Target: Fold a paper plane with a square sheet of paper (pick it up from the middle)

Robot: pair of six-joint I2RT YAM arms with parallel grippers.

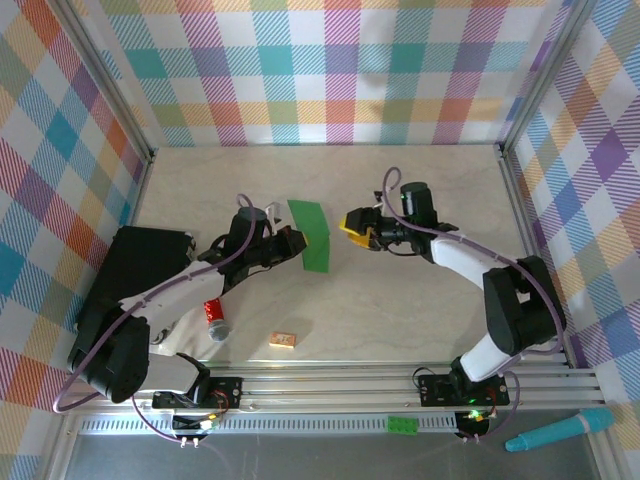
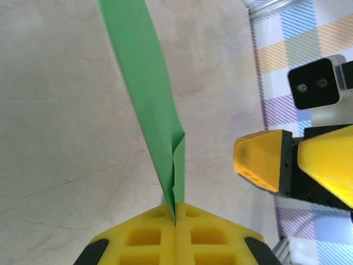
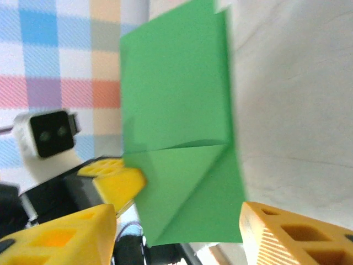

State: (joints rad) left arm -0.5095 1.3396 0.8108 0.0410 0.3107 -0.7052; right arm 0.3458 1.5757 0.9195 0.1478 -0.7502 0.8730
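The sheet is pinched midway along its side by my left gripper, which should let go and take the sheet's near corner (image 1: 305, 267) while my right gripper steadies the sheet's opposite edge.
The square sheet of paper (image 1: 312, 235), bright green, stands on edge above the table, folded over with a triangular corner flap (image 3: 182, 171). My left gripper (image 1: 297, 244) is shut on its lower edge; in the left wrist view the yellow jaws (image 2: 175, 220) meet on the doubled paper (image 2: 149, 99). My right gripper (image 1: 350, 224) is open just right of the sheet, not touching it. In the right wrist view its two fingers (image 3: 175, 215) stand apart on either side of the sheet's near edge (image 3: 176, 99).
A black case (image 1: 140, 265) lies at the left. A red can (image 1: 214, 314) and a small tan block (image 1: 283, 340) sit near the front edge. A green brick (image 1: 403, 424) and a teal pen (image 1: 560, 430) rest beyond the rail. Aluminium posts and plaid walls enclose the table.
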